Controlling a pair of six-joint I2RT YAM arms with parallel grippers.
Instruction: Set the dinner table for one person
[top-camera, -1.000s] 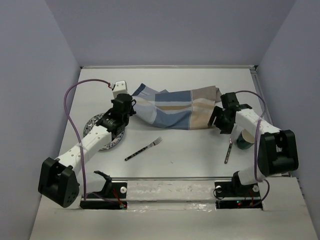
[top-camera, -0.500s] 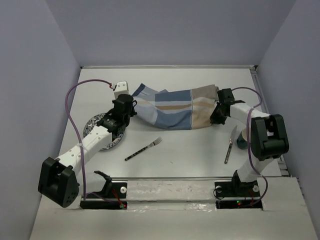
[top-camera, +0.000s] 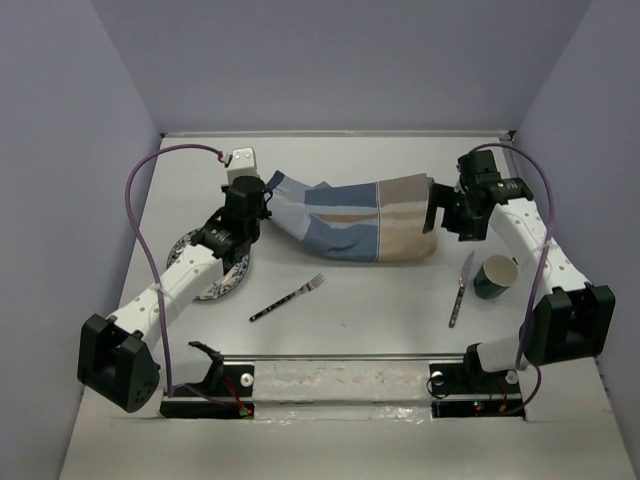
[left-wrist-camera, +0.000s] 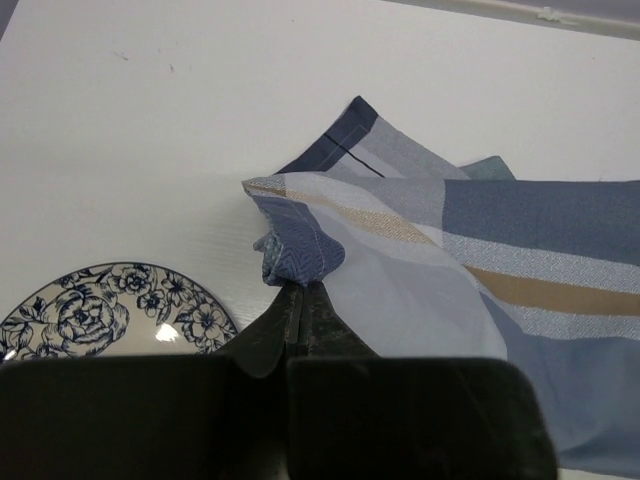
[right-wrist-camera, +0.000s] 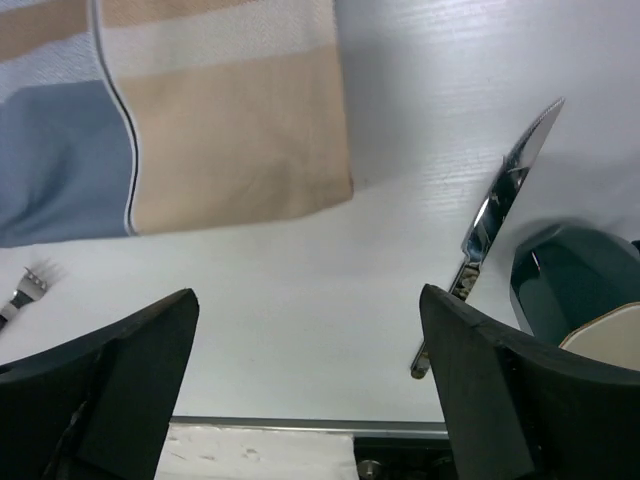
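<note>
My right gripper is to grab the striped cloth next by its beige end's near corner (top-camera: 432, 250) (right-wrist-camera: 342, 192), the one closest to the knife.
The blue-and-beige striped cloth (top-camera: 350, 222) lies partly spread on the white dinner table (top-camera: 380, 310) at the back middle. My left gripper (top-camera: 248, 207) is shut on the cloth's bunched left corner (left-wrist-camera: 297, 262), just a little above the table. My right gripper (top-camera: 440, 222) is open and empty, hovering over the table beside the cloth's beige right edge (right-wrist-camera: 230, 130). A blue floral plate (top-camera: 212, 272) lies under my left arm and also shows in the left wrist view (left-wrist-camera: 110, 310). A fork (top-camera: 288, 297), a knife (top-camera: 460, 288) and a green cup (top-camera: 495, 275) are nearer the front.
The knife (right-wrist-camera: 490, 225) and the cup (right-wrist-camera: 570, 290) lie in front of my right gripper, the fork's tines (right-wrist-camera: 28, 285) at its far left. Grey walls enclose the table.
My right arm has lifted and swung back to the right, uncovering the cup. My left gripper has drawn the cloth's left corner a little toward the back, and the cloth lies flatter.
</note>
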